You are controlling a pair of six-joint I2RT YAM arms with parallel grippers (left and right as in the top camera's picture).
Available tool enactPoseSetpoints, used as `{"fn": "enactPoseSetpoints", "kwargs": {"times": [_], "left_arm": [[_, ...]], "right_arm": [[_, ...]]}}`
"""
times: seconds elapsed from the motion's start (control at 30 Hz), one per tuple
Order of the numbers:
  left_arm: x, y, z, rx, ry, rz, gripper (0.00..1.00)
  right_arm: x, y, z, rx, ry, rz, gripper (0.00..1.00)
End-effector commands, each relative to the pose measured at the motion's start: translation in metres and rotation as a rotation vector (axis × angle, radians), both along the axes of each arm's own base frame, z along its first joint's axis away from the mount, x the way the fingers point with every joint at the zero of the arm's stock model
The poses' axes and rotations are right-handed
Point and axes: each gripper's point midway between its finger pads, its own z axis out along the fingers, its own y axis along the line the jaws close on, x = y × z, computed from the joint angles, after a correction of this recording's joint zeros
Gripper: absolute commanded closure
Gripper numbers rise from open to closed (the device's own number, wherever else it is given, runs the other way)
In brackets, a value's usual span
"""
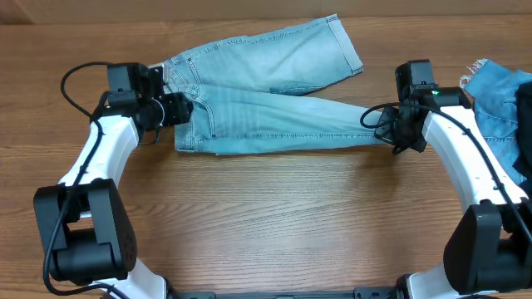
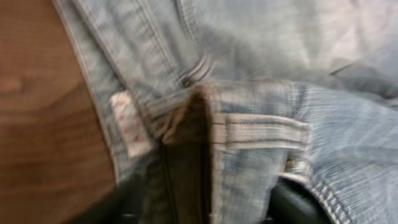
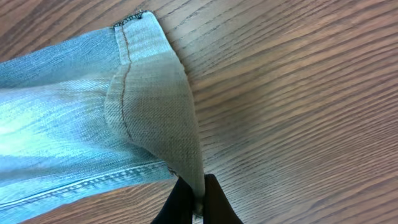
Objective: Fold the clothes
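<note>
The robot's right gripper will release the hem on the bare table, just nearer the robot than the jeans' stretched leg (image 1: 371, 188).
The pale light-blue jeans (image 1: 266, 100) lie across the far half of the wooden table, one leg angled up to the right, the other stretched right. My left gripper (image 1: 179, 108) is part open around the jeans' waistband (image 2: 249, 134) at their left end; the fabric sits between its dark fingers (image 2: 205, 205). My right gripper (image 1: 399, 129) is shut on the hem of the stretched leg (image 3: 155, 106), pinching a fold of cuff between its fingertips (image 3: 198, 202) just above the table.
A second, medium-blue denim garment (image 1: 499, 100) with a frayed white edge lies at the far right, partly under the right arm. Bare wooden table (image 1: 283, 216) fills the near half. Both arm bases stand at the front corners.
</note>
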Motion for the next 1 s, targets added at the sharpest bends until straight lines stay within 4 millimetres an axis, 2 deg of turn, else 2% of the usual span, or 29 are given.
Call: {"fn": "enactPoseSetpoints", "kwargs": {"times": [0.0, 0.17, 0.27, 0.4, 0.6, 0.73, 0.77, 0.97], "left_arm": [[-0.003, 0.010, -0.007, 0.030, 0.040, 0.019, 0.28], [-0.014, 0.009, -0.013, 0.030, 0.092, 0.007, 0.25], [-0.029, 0.007, -0.020, 0.023, 0.159, 0.005, 0.25], [-0.057, 0.004, -0.031, 0.008, 0.285, 0.003, 0.27], [-0.082, 0.000, -0.044, 0.000, 0.369, -0.025, 0.27], [-0.097, -0.010, -0.052, -0.040, 0.402, -0.073, 0.31], [-0.099, -0.010, -0.054, -0.038, 0.404, -0.081, 0.33], [-0.112, -0.017, -0.054, -0.034, 0.408, -0.201, 0.61]], "right_arm": [[0.009, -0.009, 0.017, -0.031, -0.055, -0.015, 0.96], [0.009, -0.009, 0.017, -0.031, -0.055, -0.015, 0.96], [0.009, -0.009, 0.017, -0.031, -0.054, -0.015, 0.96], [0.009, -0.009, 0.017, -0.031, -0.055, -0.015, 0.96], [0.009, -0.009, 0.017, -0.031, -0.055, -0.015, 0.96], [0.009, -0.009, 0.017, -0.031, -0.055, -0.016, 0.96], [0.010, -0.009, 0.017, -0.031, -0.056, -0.016, 0.96], [0.010, -0.009, 0.017, -0.031, -0.059, -0.016, 0.96]]}}
